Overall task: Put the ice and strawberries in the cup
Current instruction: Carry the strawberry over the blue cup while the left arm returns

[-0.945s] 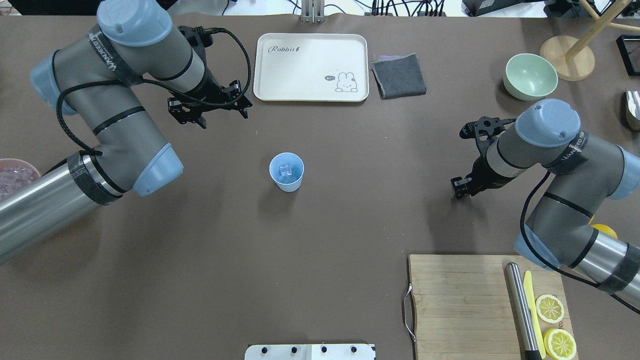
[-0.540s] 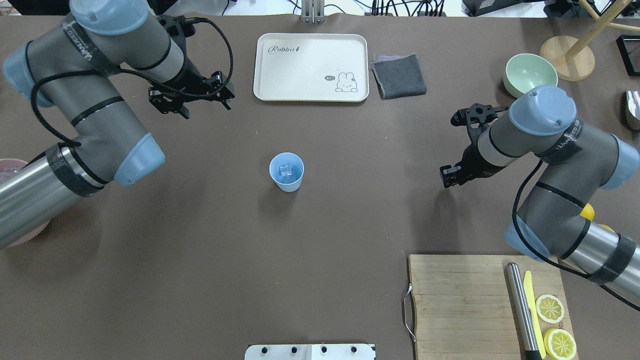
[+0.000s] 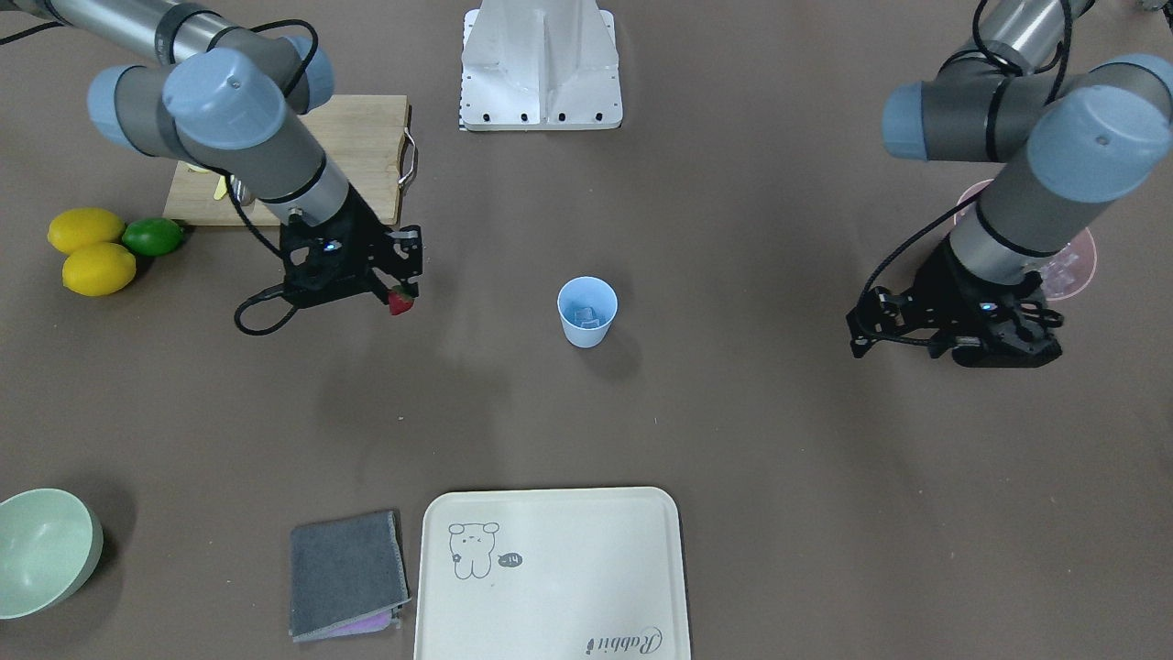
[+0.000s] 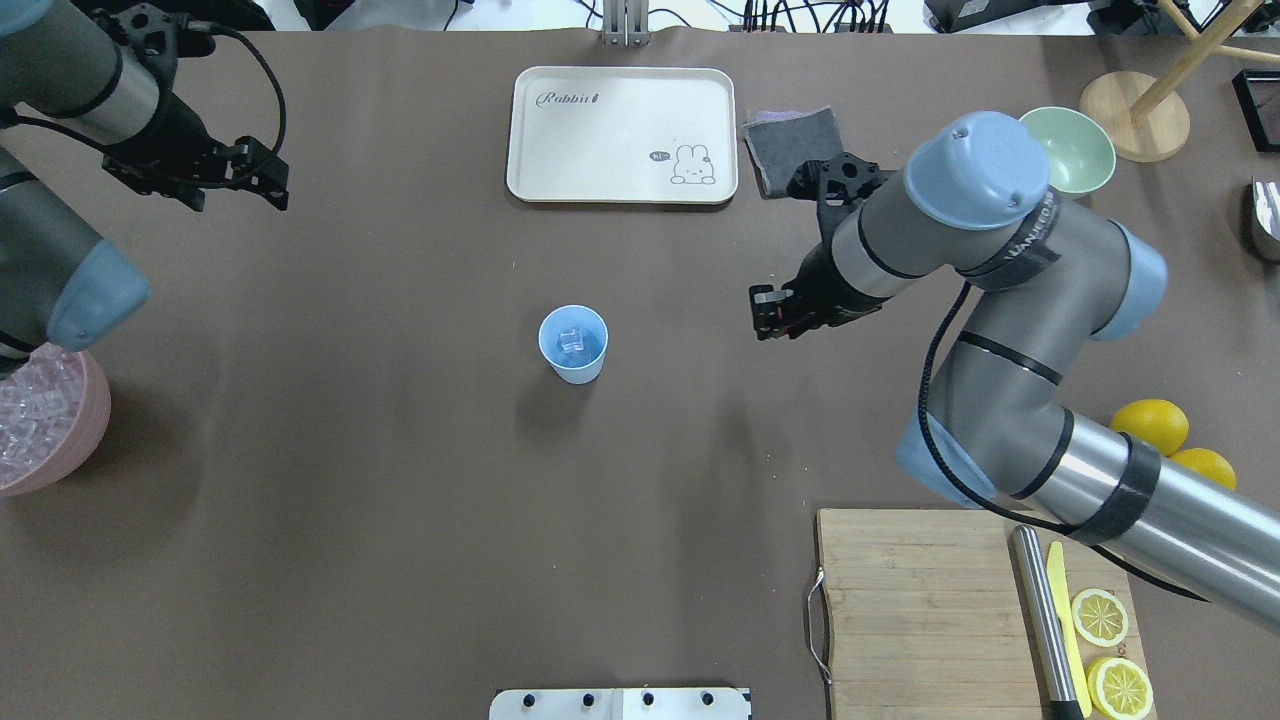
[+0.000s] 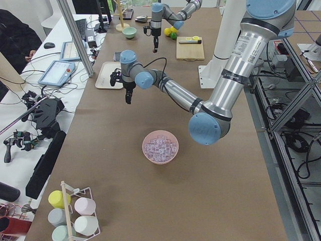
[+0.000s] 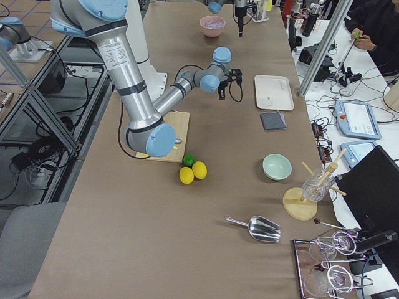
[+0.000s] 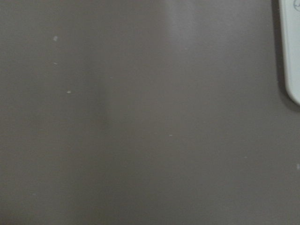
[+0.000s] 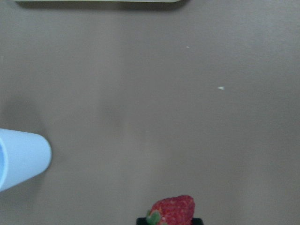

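Observation:
My right gripper will let the red strawberry go on top of the clear ice inside the light-blue cup (image 3: 586,309).
The light-blue cup (image 4: 573,346) stands upright mid-table with clear ice cubes (image 4: 572,340) inside; it also shows in the front view (image 3: 586,313). My right gripper (image 4: 768,313) is shut on the red strawberry (image 3: 400,302) and hangs above the table to the cup's right, apart from it. In the right wrist view the strawberry (image 8: 172,211) is at the bottom edge and the cup (image 8: 21,159) at the left. My left gripper (image 4: 240,190) is open and empty, far to the cup's left. More ice (image 4: 30,410) fills the pink bowl (image 4: 88,440).
A cream tray (image 4: 620,135) and a grey cloth (image 4: 795,150) lie behind the cup. A pale green bowl (image 4: 1075,150) is at the back right. A cutting board (image 4: 920,610) with a knife and lemon slices is front right, with lemons (image 4: 1150,425) beside it.
My right arm has swung left towards the cup with the strawberry. My left arm has pulled back to the far left, uncovering the pink bowl of ice.

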